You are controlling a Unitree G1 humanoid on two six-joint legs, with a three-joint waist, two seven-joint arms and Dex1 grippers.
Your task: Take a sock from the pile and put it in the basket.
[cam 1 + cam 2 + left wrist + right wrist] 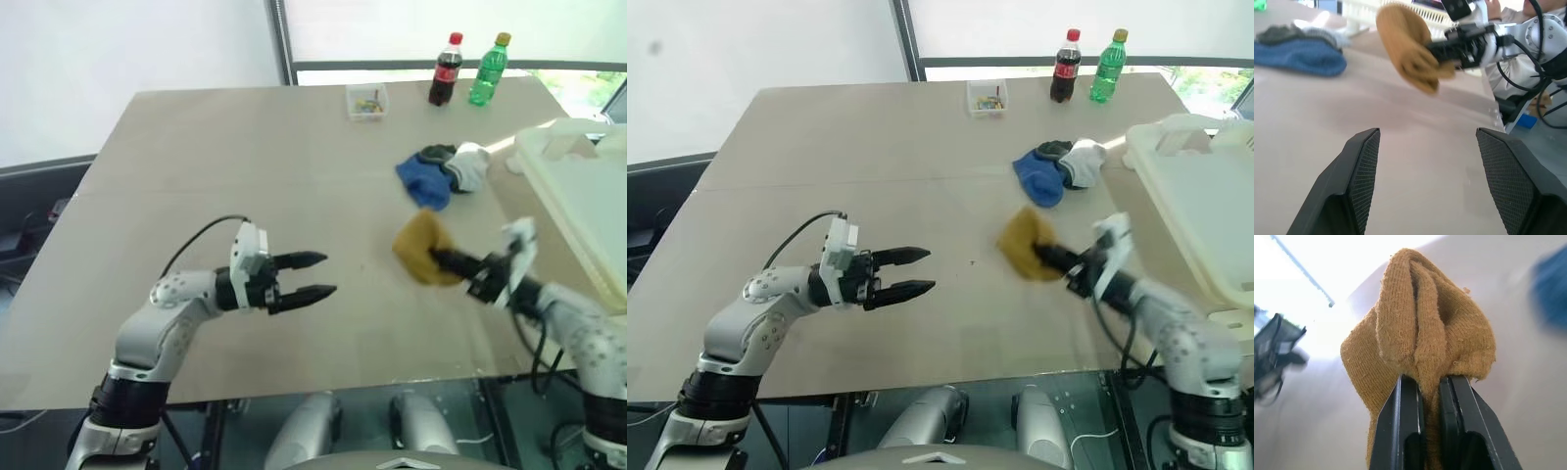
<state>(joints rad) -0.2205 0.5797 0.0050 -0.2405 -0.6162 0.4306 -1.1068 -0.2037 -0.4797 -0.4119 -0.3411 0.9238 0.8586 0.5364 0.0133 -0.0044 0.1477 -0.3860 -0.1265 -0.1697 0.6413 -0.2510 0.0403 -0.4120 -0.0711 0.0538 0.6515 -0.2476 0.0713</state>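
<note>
I should use my right gripper to put the mustard yellow sock down on the bottom of the cream-white basket, just inside the basket's long side (pixel 599 197).
A mustard yellow sock (pixel 421 248) hangs just above the table, pinched in my right gripper (pixel 443 260), which is shut on it; the right wrist view shows the sock (pixel 1420 333) bunched between the two black fingers (pixel 1400 426). The pile (pixel 443 169) of blue, dark and white-grey socks lies beyond it on the table. The cream-white basket (pixel 578 186) stands at the right edge, to the right of the held sock. My left gripper (pixel 315 276) hovers open over the table's left middle with nothing between its fingers (pixel 1364 171), pointing toward the sock.
A small clear plastic box (pixel 367 101) of colourful bits sits at the far middle of the table. A cola bottle (pixel 446 70) and a green bottle (pixel 488 70) stand at the far right. The table's front edge runs just below both arms.
</note>
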